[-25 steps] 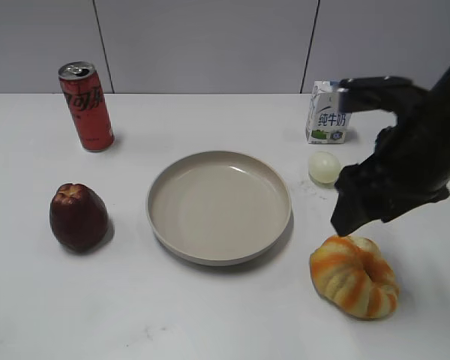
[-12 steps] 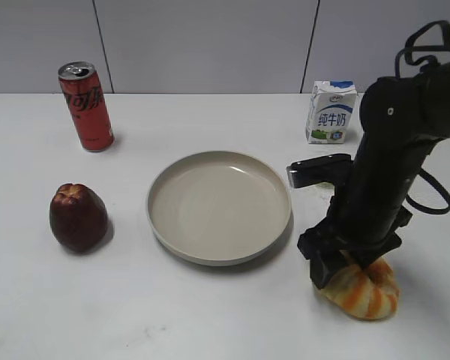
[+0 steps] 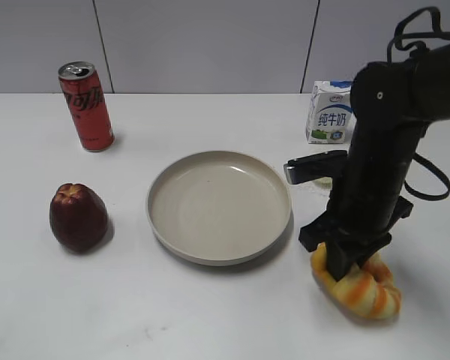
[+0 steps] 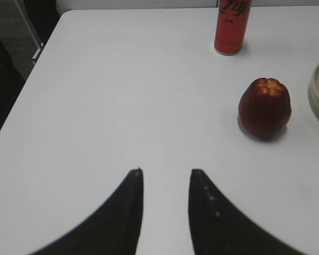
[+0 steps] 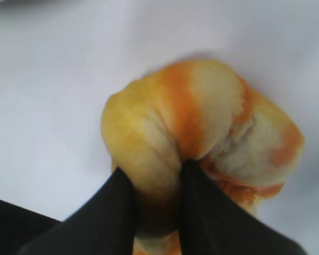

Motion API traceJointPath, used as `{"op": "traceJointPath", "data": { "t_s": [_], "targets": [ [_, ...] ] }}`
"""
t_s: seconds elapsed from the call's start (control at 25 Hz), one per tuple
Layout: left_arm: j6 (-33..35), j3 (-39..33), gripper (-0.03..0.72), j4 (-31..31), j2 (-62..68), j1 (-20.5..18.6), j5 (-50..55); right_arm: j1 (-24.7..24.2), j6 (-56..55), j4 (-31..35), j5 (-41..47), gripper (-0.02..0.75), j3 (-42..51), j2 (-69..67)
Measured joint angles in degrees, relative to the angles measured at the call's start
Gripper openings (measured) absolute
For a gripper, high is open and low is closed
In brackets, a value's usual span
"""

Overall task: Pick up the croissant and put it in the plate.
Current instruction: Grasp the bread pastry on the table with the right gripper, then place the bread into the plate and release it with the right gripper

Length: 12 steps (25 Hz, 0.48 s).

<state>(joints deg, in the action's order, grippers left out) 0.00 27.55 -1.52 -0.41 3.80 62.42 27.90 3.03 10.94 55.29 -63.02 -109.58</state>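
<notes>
Next, my right gripper needs to carry the croissant over to the beige plate (image 3: 216, 212) before letting go, so that it is left in the middle of the plate.
The croissant (image 3: 364, 289), orange and cream striped, lies on the table at the front right, to the right of the beige plate (image 3: 274, 232). My right gripper (image 3: 343, 264) comes down on it from above and is shut on its left lobe. In the right wrist view the two black fingers pinch one lobe of the croissant (image 5: 202, 122), and the gripper (image 5: 157, 175) squeezes the pastry in. My left gripper (image 4: 165, 172) is open and empty over bare table, left of the apple. The plate's rim (image 4: 315, 90) shows at the right edge of the left wrist view.
A dark red apple (image 3: 78, 216) sits left of the plate; it also shows in the left wrist view (image 4: 265, 108). A red can (image 3: 86, 106) stands at the back left and a milk carton (image 3: 328, 112) at the back right. The pale egg is mostly hidden behind my right arm.
My right arm came down from above the egg onto the croissant, and its fingers have closed on the pastry's left lobe. The croissant is squeezed and slightly shifted. The rest is unmoved.
</notes>
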Motion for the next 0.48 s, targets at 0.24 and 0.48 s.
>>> {"op": "traceJointPath", "data": {
  "t_s": [0.24,0.48],
  "targets": [
    [0.0,0.0,0.233,0.0,0.0,0.0,0.0,0.8,0.1,-1.6,8.4,0.146,-13.3,3.3],
    [0.0,0.0,0.233,0.0,0.0,0.0,0.0,5.8,0.9,-5.5,11.2,0.146,-30.5,-0.9]
  ]
}}
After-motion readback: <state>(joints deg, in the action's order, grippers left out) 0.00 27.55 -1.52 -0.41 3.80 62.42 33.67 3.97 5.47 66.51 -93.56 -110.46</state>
